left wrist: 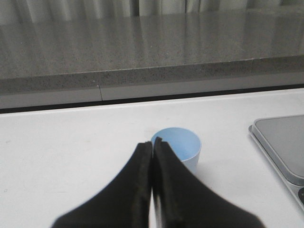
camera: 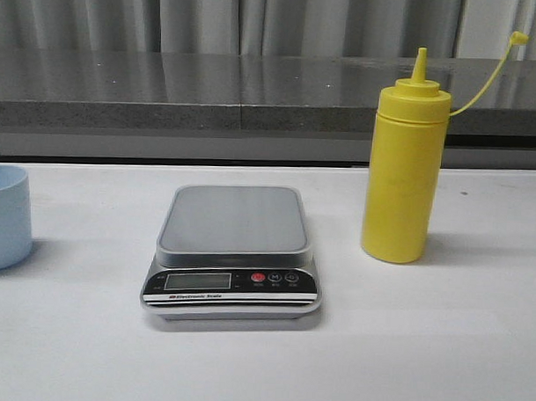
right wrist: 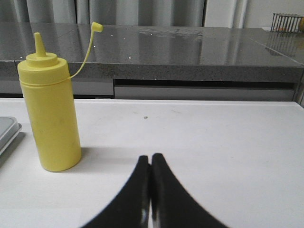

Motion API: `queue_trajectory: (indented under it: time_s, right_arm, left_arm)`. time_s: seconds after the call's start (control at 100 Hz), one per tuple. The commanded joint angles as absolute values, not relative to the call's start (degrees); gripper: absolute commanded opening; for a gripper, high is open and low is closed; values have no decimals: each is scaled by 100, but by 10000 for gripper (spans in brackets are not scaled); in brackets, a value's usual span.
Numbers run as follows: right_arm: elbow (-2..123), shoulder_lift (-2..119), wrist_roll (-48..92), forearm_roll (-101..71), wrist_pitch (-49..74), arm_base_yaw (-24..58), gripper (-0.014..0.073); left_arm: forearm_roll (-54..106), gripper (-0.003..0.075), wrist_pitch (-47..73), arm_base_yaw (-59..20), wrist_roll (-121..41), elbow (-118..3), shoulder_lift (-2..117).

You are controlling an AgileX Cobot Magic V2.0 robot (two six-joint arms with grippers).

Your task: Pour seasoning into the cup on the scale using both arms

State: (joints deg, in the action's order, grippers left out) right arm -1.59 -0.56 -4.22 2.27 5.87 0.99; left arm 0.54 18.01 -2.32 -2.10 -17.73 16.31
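Observation:
The robot's left gripper will next go to the pale blue cup's rim point(left wrist: 156, 138) and close there, because the cup needs to be lifted over to the scale.
The scale point(camera: 235, 219) sits mid-table with nothing on its grey platform, display and red button facing front. The pale blue cup point(camera: 3, 216) stands upright at the left edge of the front view, on the table beside the scale. The yellow seasoning bottle point(camera: 403, 166) stands upright right of the scale, cap hanging off on its strap. Neither arm shows in the front view. In the left wrist view my left gripper point(left wrist: 153, 141) is shut and empty, just short of the cup point(left wrist: 180, 145). In the right wrist view my right gripper point(right wrist: 151, 156) is shut and empty, apart from the bottle point(right wrist: 50, 111).
A grey stone counter point(camera: 254, 90) with curtains behind it runs along the table's far edge. The scale's corner point(left wrist: 282, 142) shows in the left wrist view, and its edge point(right wrist: 7, 130) in the right wrist view beside the bottle.

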Motion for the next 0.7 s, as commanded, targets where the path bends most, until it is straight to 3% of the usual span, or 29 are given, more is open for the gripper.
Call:
queue_trajectory:
  time_s: [0.0,0.69]
  right_arm:
    - [-38,-171,-400,273,146,58,-69]
    - [-38,-171,-400,273,152,58,-69]
  left_arm:
    - [120,-20,1632,-211,-171,-2448,2388]
    - [296,-20,3153,-211,-171,-5761,6963]
